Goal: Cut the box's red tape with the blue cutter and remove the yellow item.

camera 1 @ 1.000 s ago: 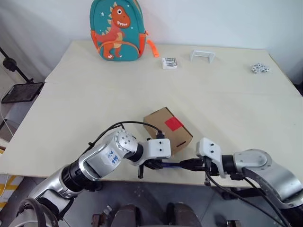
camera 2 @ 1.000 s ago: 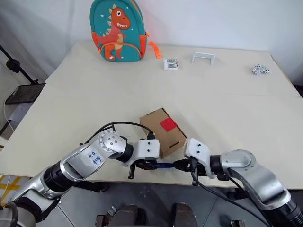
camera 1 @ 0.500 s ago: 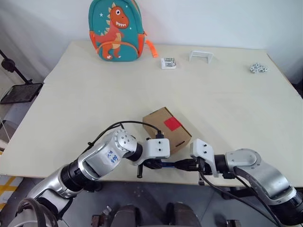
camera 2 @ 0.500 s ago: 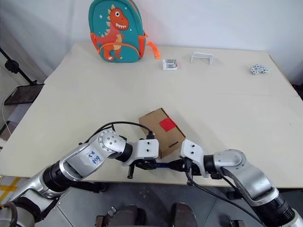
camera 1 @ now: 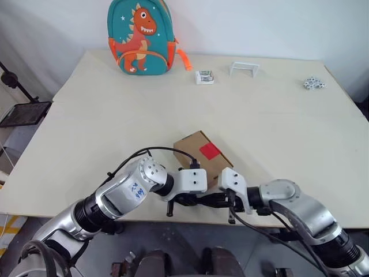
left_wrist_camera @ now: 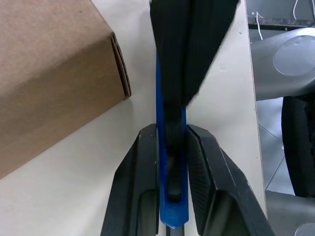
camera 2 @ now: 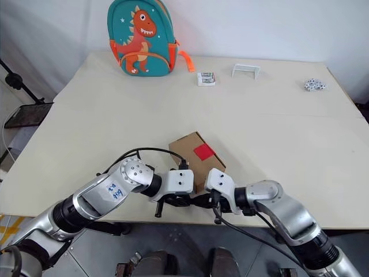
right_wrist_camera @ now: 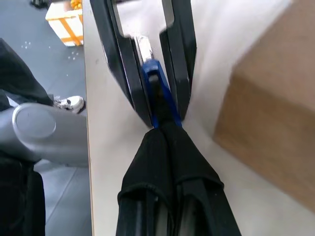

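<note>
My right gripper needs to open and take the cutter's handle end (left_wrist_camera: 159,96) before cutting the red tape, since my left gripper holds the blue cutter near its blade end.
The brown box (camera 1: 196,154) sits near the table's front edge, with the red tape (camera 1: 210,151) on its top. In front of it my left gripper (camera 1: 185,200) is shut on the blue cutter (left_wrist_camera: 170,206), holding it about level along the table edge. My right gripper (camera 1: 214,200) comes in from the right. It is shut, and its joined fingertips (right_wrist_camera: 165,129) lie against the cutter (right_wrist_camera: 156,83) right at the left gripper's fingers (right_wrist_camera: 123,64). The box's side (right_wrist_camera: 266,113) is close beside both. No yellow item is in view on the table.
A dinosaur backpack (camera 1: 141,37) stands at the table's far left. A small white box (camera 1: 204,77), a white bracket (camera 1: 244,68) and a cluster of small pieces (camera 1: 312,84) lie along the back. A black stand (camera 1: 26,112) is off the table's left side.
My right gripper has slid left along the cutter until it meets the left gripper, covering the blue stretch between them. The left gripper and the box have not moved.
</note>
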### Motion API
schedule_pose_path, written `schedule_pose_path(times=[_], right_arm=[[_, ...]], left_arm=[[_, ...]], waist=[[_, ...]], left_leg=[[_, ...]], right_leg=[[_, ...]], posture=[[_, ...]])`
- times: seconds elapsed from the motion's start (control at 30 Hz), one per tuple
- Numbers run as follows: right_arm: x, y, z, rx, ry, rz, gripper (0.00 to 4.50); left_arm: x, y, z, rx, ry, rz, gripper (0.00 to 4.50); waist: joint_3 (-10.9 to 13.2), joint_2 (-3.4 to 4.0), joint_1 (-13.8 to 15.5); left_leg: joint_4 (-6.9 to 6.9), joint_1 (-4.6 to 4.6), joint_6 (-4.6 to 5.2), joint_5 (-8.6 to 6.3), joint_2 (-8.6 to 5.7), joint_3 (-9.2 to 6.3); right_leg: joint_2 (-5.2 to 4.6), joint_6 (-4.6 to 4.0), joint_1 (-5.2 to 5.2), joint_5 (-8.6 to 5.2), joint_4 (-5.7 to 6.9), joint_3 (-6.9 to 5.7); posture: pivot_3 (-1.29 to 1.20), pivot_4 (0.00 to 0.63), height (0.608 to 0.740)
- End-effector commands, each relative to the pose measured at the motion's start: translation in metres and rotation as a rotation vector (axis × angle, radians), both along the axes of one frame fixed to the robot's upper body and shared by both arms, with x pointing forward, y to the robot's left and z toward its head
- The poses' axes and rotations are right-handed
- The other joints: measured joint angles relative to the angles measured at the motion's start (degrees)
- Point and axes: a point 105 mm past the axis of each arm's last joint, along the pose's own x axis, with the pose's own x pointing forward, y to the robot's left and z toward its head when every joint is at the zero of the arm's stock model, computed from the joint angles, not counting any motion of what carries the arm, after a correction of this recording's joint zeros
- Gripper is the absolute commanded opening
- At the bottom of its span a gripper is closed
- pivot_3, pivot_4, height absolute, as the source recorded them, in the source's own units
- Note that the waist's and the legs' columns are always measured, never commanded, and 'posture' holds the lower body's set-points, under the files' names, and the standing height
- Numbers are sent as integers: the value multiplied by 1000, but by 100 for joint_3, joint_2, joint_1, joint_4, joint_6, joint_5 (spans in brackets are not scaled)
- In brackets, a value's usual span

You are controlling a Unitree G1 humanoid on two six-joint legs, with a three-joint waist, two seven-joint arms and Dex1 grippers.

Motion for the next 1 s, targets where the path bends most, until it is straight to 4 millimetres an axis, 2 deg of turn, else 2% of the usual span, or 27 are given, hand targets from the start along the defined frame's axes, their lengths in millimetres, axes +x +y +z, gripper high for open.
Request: schedule_pose_path(times=[0.03, 0.13, 0.33, 0.5, 0.53, 0.63, 0.8, 0.97, 1.0], right_arm=[[-2, 2, -5, -8, 19, -13, 21], [0, 2, -4, 8, 13, -24, 21], [-10, -20, 8, 35, -11, -24, 21], [-22, -37, 41, 185, 88, -58, 21], [-27, -42, 49, 237, 152, -66, 188], [-27, -55, 69, 310, 187, -123, 874], [-34, -75, 90, 371, 333, -193, 2572], [-31, -83, 94, 335, 438, -304, 4296], [-30, -82, 97, 333, 453, -316, 4476]], left_arm=[[-3, 1, -10, 32, 41, 0, 463], [-3, 2, -10, 29, 45, 6, 463], [0, 6, -9, 27, 22, -11, 463], [4, 10, 2, -12, -50, -104, 463], [4, 11, 8, -29, -78, -141, 463], [4, 14, 23, -95, -149, -216, 463], [-9, 11, 59, -298, -307, -383, 463], [-11, 11, 76, -354, -473, -486, 463], [-12, 10, 80, -359, -512, -520, 463]], waist=[[0, 0, 3], [0, 0, 4], [1, 0, 19], [3, 3, -13], [4, 5, -25], [6, 4, -36], [7, 5, 7], [7, 5, 23], [8, 6, 22]], left_leg=[[0, -1, 0, 0, 0, 0], [0, -1, 0, 0, -3, 0], [-1, -5, 0, 0, -4, 0], [-3, -7, 0, 0, 2, 1], [-3, -7, 0, 0, 4, 1], [-5, -7, 0, 0, 6, 0], [-5, -13, 2, -1, 3, -6], [-7, -14, 2, -1, 1, -9], [-7, -14, 2, -1, 0, -8]], right_leg=[[0, 0, 0, 0, 0, 0], [-1, 0, 0, 0, 0, 0], [-2, 0, -1, 0, -1, 0], [0, 0, -5, 0, -2, -1], [0, 0, -6, 0, -2, -1], [-1, 0, -7, 0, -3, -1], [-12, 0, -4, 0, -12, -4], [-12, 0, 0, 0, -23, -11], [-11, 1, 0, 1, -24, -11]], posture=[[0, 150, 740], [0, 150, 740], [0, 150, 740], [0, 150, 740], [0, 150, 740], [0, 150, 740], [0, 150, 740], [0, 150, 740], [0, 150, 740]])
